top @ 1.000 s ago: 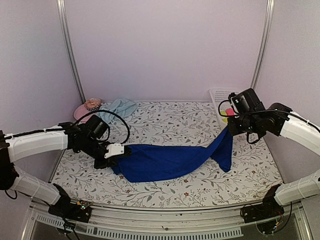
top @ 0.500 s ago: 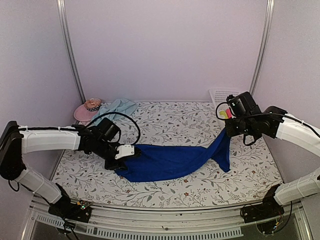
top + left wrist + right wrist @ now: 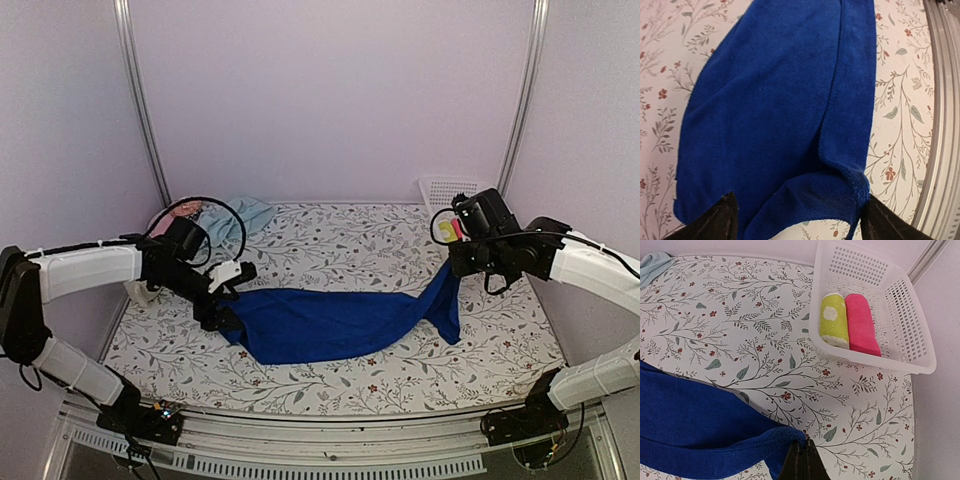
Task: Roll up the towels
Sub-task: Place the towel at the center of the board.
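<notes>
Next, my left gripper pinches the towel's raised corner (image 3: pixel 858 187) and stretches it with my right gripper before rolling, because the long edge of the royal blue towel folds over itself.
The royal blue towel (image 3: pixel 330 325) lies stretched across the flowered table, and it fills the left wrist view (image 3: pixel 770 100). Its left end rests loose on the table under my left gripper (image 3: pixel 226 297), which is open, with the dark fingertips (image 3: pixel 720 220) wide apart on either side of the cloth. My right gripper (image 3: pixel 455 265) is shut on the towel's right corner (image 3: pixel 790 435) and holds that end lifted off the table. The pale aqua towel (image 3: pixel 248 211) lies crumpled at the back left and shows at a corner of the right wrist view (image 3: pixel 652 265).
A pink plate with a patterned bowl (image 3: pixel 185 209) sits beside the aqua towel, partly behind my left arm's cable. A white basket (image 3: pixel 920 362) at the back right holds a green roll (image 3: pixel 834 320) and a pink roll (image 3: pixel 861 325). The table's metal front rail (image 3: pixel 945 125) runs close to the towel.
My left gripper opened, let go of the blue towel's left end and drew back toward the left. The right gripper kept its hold and shifted slightly left.
</notes>
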